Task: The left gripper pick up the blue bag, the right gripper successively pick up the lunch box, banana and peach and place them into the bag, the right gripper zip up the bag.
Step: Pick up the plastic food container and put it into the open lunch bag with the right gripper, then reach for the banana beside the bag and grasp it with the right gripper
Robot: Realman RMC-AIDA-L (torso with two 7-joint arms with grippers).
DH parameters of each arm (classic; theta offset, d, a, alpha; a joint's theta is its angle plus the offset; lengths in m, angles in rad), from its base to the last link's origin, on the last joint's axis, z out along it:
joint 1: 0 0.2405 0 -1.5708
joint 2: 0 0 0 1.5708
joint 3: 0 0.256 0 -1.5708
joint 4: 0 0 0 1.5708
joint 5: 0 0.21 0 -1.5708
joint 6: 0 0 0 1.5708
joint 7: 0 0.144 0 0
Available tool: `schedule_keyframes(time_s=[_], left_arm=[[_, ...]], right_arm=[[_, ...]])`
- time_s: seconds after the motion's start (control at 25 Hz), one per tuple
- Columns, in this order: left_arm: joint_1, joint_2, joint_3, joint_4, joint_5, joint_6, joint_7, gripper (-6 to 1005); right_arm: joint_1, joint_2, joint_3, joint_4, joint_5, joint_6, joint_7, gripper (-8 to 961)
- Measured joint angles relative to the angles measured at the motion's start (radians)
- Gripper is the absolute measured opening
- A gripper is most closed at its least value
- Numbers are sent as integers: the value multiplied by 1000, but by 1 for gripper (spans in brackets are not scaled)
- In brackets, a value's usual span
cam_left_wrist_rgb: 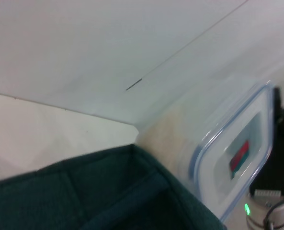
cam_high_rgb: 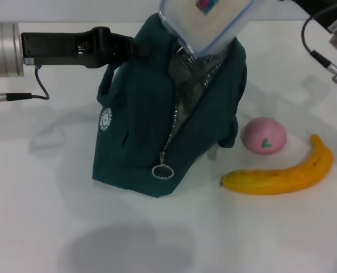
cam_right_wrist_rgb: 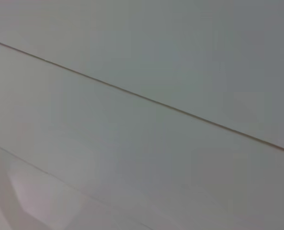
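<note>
My right gripper will release the lunch box inside the blue bag [cam_high_rgb: 181, 93], behind the open zip that is above the ring pull.
The blue bag [cam_high_rgb: 140, 131] stands on the white table with its zip open and its ring pull [cam_high_rgb: 163, 170] low at the front. My left gripper [cam_high_rgb: 135, 48] is shut on the bag's upper left edge and holds it up. The clear lunch box [cam_high_rgb: 211, 23] with a blue-rimmed lid hangs tilted over the bag's open top, its lower corner at the opening. My right gripper [cam_left_wrist_rgb: 277, 141] holds it from the far right, mostly hidden behind it. The bag [cam_left_wrist_rgb: 84, 191] and lunch box [cam_left_wrist_rgb: 228, 158] also show in the left wrist view. The peach [cam_high_rgb: 264, 135] and banana [cam_high_rgb: 282, 173] lie right of the bag.
My right arm [cam_high_rgb: 327, 25] with its cables reaches in from the top right corner. The white table [cam_high_rgb: 54, 227] stretches in front and to the left of the bag. The right wrist view shows only a pale plain surface.
</note>
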Motion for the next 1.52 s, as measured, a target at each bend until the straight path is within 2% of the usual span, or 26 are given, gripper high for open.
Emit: schedule_keyframes(time_s=[0.4, 0.8, 0.96, 1.16, 1.28, 1.52], left_arm=[[9, -1, -5, 0, -31, -6, -3, 33], [0, -1, -1, -39, -48, -7, 3, 34], [3, -1, 0, -39, -50, -7, 4, 34], [20, 4, -3, -39, -53, -7, 6, 33], [25, 7, -4, -39, -53, -7, 9, 33], [35, 13, -5, -35, -53, -8, 12, 33]], right_arm=[[-52, 0, -98, -7, -7, 42, -7, 97], [10, 0, -327, -86, -1, 252, -7, 98], [6, 0, -351, -100, 1, 274, -9, 98], [-12, 0, -347, -102, 5, 268, -10, 167], [-76, 0, -335, -123, 45, 235, -52, 208], [-128, -12, -301, -125, 75, 174, -109, 313]])
